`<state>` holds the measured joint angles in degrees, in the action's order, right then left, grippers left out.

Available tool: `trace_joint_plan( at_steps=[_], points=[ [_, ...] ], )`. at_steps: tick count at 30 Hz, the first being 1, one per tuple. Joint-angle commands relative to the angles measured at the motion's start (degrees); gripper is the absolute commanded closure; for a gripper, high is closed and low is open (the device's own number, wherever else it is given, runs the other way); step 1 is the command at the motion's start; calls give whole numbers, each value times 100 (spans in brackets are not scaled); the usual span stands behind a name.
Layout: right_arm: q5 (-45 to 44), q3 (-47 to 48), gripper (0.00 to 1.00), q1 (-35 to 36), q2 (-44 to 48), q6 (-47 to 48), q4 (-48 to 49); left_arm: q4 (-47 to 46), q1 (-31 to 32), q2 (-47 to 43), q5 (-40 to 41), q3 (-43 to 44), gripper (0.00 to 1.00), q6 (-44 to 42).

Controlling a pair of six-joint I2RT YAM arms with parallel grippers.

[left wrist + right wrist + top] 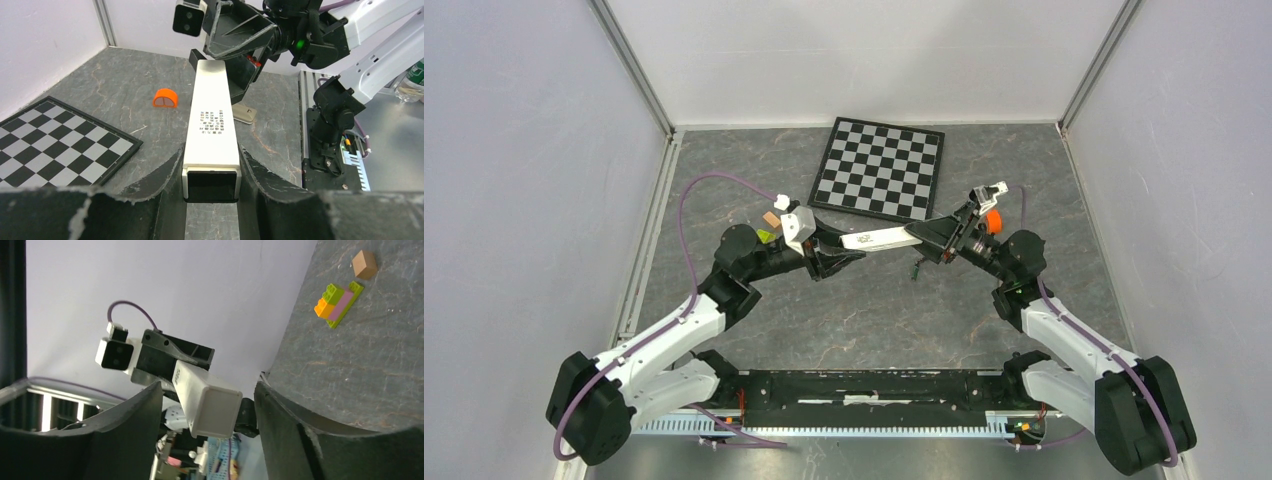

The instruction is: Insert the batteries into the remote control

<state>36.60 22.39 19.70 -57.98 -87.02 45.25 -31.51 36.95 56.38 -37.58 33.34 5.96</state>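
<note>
The printed cover is shut over the remote control's back, so my right gripper will pinch the cover's far end (910,237) and lift it off before putting in the batteries.
The remote control (210,120) is a long white body held level above the table, pale printed back up, with a dark recess at its near end. My left gripper (211,162) is shut on that near end, both fingers pressed against its sides. My right gripper (207,392) stands open around the far end (212,407), with a gap on each side. In the top view the remote (879,238) spans between the left gripper (832,250) and the right gripper (924,238). I cannot make out the batteries.
A chessboard (882,168) lies at the back of the table. An orange cap (165,98) and a small beige piece (245,114) lie on the table near the right arm. Coloured toy bricks (338,302) and a brown cube (364,264) sit beyond the left arm.
</note>
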Motion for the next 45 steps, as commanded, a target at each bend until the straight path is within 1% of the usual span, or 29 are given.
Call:
trace_joint_plan(
  at_steps=[1, 3, 7, 12, 14, 17, 19, 22, 25, 26, 27, 28, 29, 31, 34, 36, 38, 39, 43, 45],
  points=[
    [484, 255, 27, -2, -76, 734, 654, 66, 23, -240, -144, 297, 98, 196],
    [703, 380, 27, -1, -183, 801, 617, 139, 23, -297, -169, 287, 98, 117],
    [1040, 573, 33, 25, -270, 854, 641, 242, 23, -321, -170, 307, 98, -71],
    [1161, 649, 56, 35, -316, 966, 459, 261, 23, -291, -309, 374, 98, -45],
    [1133, 590, 67, 31, -331, 963, 451, 327, 23, -350, -307, 375, 98, -42],
    [1062, 463, 76, 21, -338, 971, 427, 403, 27, -522, -132, 332, 98, -50],
    [1017, 362, 78, -15, -336, 952, 414, 483, 23, -641, 18, 330, 98, -51],
    [934, 215, 78, -92, -294, 980, 327, 657, 27, -783, 211, 364, 98, -68],
    [825, 184, 74, -158, -204, 1301, -96, 854, 23, -865, 260, 399, 98, -165],
    [787, 211, 70, -170, -166, 1435, -314, 914, 24, -874, 268, 397, 98, -194],
    [741, 252, 63, -168, -122, 1627, -513, 963, 27, -874, 269, 398, 98, -237],
    [694, 301, 58, -169, -68, 1775, -757, 1012, 23, -875, 261, 396, 98, -265],
    [656, 344, 55, -177, -15, 1901, -939, 1042, 21, -864, 256, 391, 98, -278],
    [595, 377, 48, -179, 74, 1956, -987, 1141, 23, -834, 242, 399, 98, -318],
    [594, 539, 39, -177, 108, 2157, -1202, 1514, 23, -746, 229, 538, 98, -479],
    [545, 655, 35, -178, 108, 2353, -1464, 1717, 23, -701, 229, 621, 98, -576],
    [539, 647, 34, -180, 109, 2360, -1454, 1788, 23, -682, 237, 667, 98, -587],
    [550, 640, 35, -178, 110, 2325, -1411, 1824, 23, -670, 233, 685, 98, -662],
    [537, 649, 44, -178, 156, 2365, -1458, 2078, 23, -604, 238, 763, 98, -901],
    [512, 708, 49, -180, 194, 2498, -1686, 2192, 19, -590, 280, 787, 98, -959]
  ],
)
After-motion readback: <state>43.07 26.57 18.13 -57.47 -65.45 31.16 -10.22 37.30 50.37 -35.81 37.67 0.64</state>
